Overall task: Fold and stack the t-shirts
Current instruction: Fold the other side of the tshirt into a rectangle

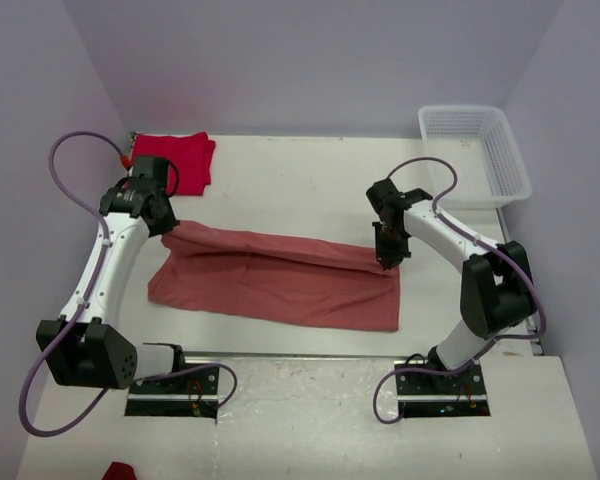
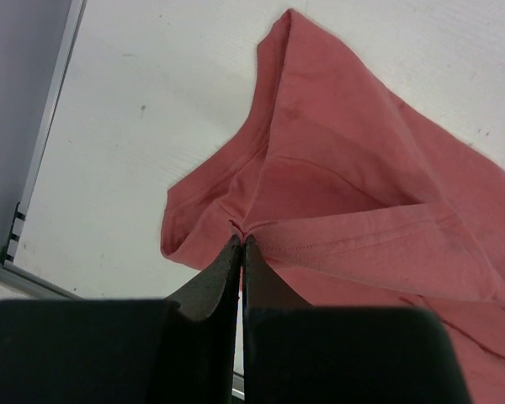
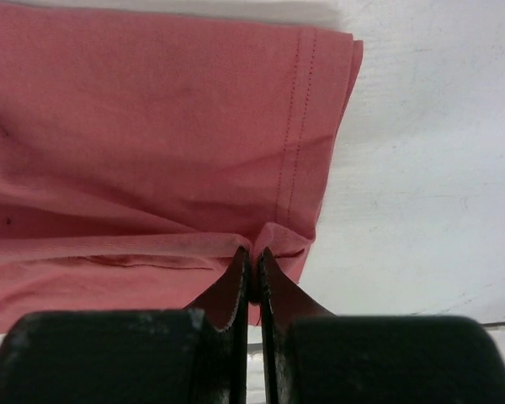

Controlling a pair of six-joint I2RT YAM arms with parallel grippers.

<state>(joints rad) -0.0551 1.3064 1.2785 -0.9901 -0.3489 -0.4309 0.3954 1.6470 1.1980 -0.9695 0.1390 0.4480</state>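
My left gripper is pinching the outer end of the sleeve that slants across the salmon-pink t-shirt, so it should open and take the sleeve's inner corner (image 2: pixel 440 209).
The salmon-pink t-shirt (image 1: pixel 280 285) lies stretched across the middle of the table, its far edge lifted and folded toward the near edge. My left gripper (image 1: pixel 166 226) is shut on the shirt's left far corner; the left wrist view shows the cloth (image 2: pixel 353 210) pinched at the fingertips (image 2: pixel 241 242). My right gripper (image 1: pixel 388 262) is shut on the right far corner; the right wrist view shows the hemmed cloth (image 3: pixel 151 126) pinched between the tips (image 3: pixel 254 250). The bright red t-shirt (image 1: pixel 175 155) lies folded at the far left corner.
A white mesh basket (image 1: pixel 475 152) stands at the far right corner. A small red scrap (image 1: pixel 118 470) lies at the near edge, in front of the left base. Walls enclose the table at the back and both sides.
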